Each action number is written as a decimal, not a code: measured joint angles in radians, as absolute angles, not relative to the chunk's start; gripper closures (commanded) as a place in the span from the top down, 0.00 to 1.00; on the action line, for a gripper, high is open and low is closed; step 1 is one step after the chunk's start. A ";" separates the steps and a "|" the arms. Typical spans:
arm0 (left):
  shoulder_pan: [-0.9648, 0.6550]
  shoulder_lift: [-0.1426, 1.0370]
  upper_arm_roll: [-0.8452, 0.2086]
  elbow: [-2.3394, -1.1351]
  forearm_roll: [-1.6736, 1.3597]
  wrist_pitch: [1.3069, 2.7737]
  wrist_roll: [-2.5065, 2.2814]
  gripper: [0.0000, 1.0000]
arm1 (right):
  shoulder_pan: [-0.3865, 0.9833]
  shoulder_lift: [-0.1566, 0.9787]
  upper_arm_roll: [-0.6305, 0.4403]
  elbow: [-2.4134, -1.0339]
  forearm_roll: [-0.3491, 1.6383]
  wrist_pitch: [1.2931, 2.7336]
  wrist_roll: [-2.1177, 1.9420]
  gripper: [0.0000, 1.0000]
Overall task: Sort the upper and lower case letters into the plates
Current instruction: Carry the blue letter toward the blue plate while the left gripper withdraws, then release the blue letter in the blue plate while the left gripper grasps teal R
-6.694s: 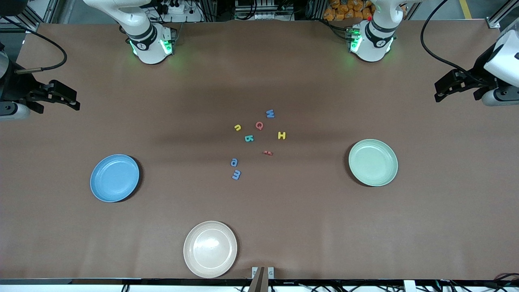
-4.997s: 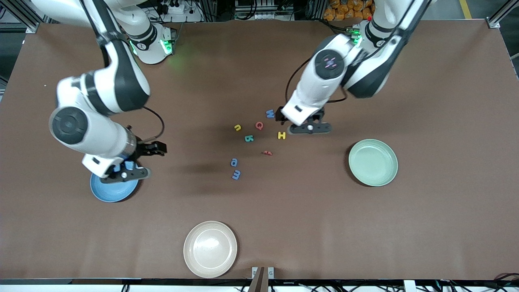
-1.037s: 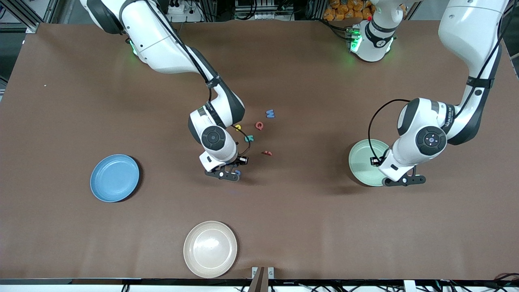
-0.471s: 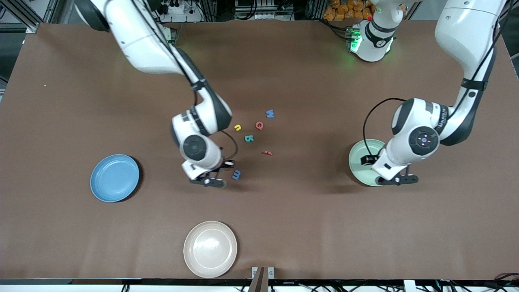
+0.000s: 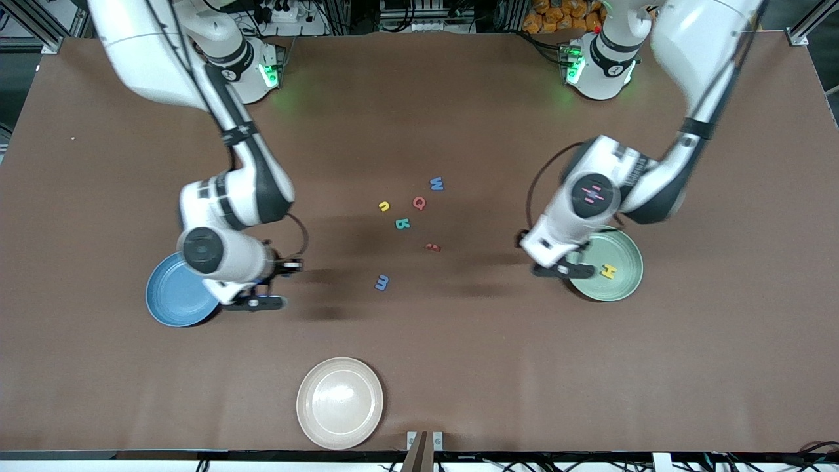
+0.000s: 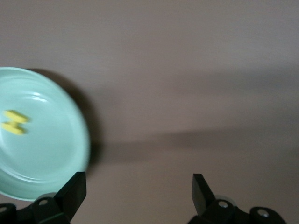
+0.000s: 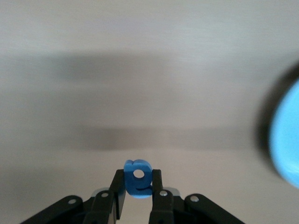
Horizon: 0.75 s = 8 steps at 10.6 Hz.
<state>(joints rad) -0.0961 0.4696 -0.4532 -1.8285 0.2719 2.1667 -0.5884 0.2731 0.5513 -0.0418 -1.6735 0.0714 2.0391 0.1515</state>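
My right gripper has a small blue letter to put down, now hanging just beside the blue plate. It will let go of it in the blue plate point(image 5: 208, 278), on the side facing the blue m.
My right gripper point(image 7: 138, 181) is shut on a small blue lower-case letter point(image 7: 138, 177) and hangs over the bare table just beside the blue plate point(image 5: 169, 300), which also shows in the right wrist view point(image 7: 287, 140). My left gripper point(image 6: 138, 186) is open with nothing between its fingers, over the table at the rim of the mint green plate point(image 5: 623, 252). A yellow H point(image 5: 609, 271) lies in that plate point(image 6: 46, 144). On the table between the plates lie a blue W point(image 5: 436, 184), a red Q point(image 5: 419, 203), a yellow n point(image 5: 384, 206), a teal letter point(image 5: 402, 224), a small red letter point(image 5: 432, 247) and a blue m point(image 5: 382, 282).
A beige-cream plate point(image 5: 339, 402) sits near the table's front edge, nearer to the camera than the letters. Both arms reach down from their bases at the table's back edge.
The left gripper opened, left the yellow H in the mint plate and moved off toward the letters. The right gripper carried the blue letter from beside the m toward the blue plate.
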 measured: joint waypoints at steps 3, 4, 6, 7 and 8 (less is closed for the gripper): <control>-0.268 0.486 -0.450 -1.796 0.272 2.181 -0.629 1.00 | 0.129 0.493 -0.043 -1.758 0.011 2.045 -0.042 0.00; -0.320 0.508 -0.448 -1.775 0.272 2.193 -0.629 1.00 | 0.080 0.478 -0.044 -1.774 0.003 2.050 -0.108 0.00; -0.410 0.584 -0.445 -1.707 0.272 2.221 -0.612 1.00 | 0.002 0.474 -0.044 -1.793 -0.009 2.093 -0.195 0.00; -0.447 0.629 -0.443 -1.668 0.272 2.237 -0.588 1.00 | -0.012 0.478 -0.044 -1.805 -0.010 2.122 -0.210 0.19; -0.479 0.670 -0.438 -1.634 0.274 2.264 -0.563 1.00 | -0.013 0.484 -0.042 -1.812 -0.014 2.145 -0.211 0.69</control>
<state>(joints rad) -0.4787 0.6704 -0.4378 -1.6337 0.2738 2.2638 -0.5632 -0.0130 0.4843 -0.0420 -1.8119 -0.0139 2.1449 -0.2106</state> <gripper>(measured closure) 0.000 0.731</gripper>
